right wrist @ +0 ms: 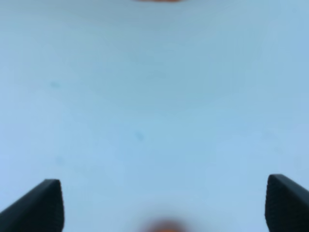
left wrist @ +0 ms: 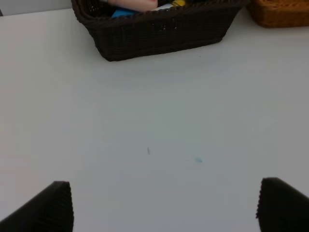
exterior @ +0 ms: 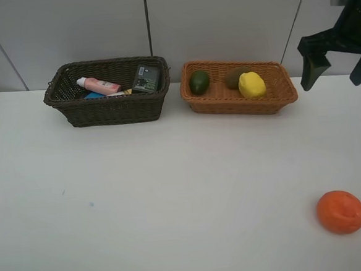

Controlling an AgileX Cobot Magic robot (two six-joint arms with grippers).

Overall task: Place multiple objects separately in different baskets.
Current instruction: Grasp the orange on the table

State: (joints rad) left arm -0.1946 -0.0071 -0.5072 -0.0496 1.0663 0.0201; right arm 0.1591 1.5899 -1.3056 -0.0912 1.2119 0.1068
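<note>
I need to next move my right gripper down to the orange on the near side of the table and close it around the orange's middle [exterior: 341, 211].
The dark brown basket [exterior: 66, 100] at the back left holds the pink bottle [exterior: 101, 86], the dark green black-capped bottle [exterior: 146, 78] and a bit of blue. The light orange-tan basket [exterior: 271, 103] to its right holds the dark green oval fruit [exterior: 199, 82], the brown kiwi [exterior: 233, 78] and the yellow lemon [exterior: 251, 85]. The orange [exterior: 341, 212] lies on the table at the front right. My right gripper [exterior: 337, 69] is open and empty, high above the table at the far right. My left gripper [left wrist: 164, 205] is open and empty over bare table in front of the dark basket [left wrist: 159, 34].
The white table [exterior: 172, 192] ends at a grey panelled wall behind the baskets. An orange blur [right wrist: 164, 226] shows at the edge of the right wrist view. A corner of the tan basket [left wrist: 282, 12] shows in the left wrist view.
</note>
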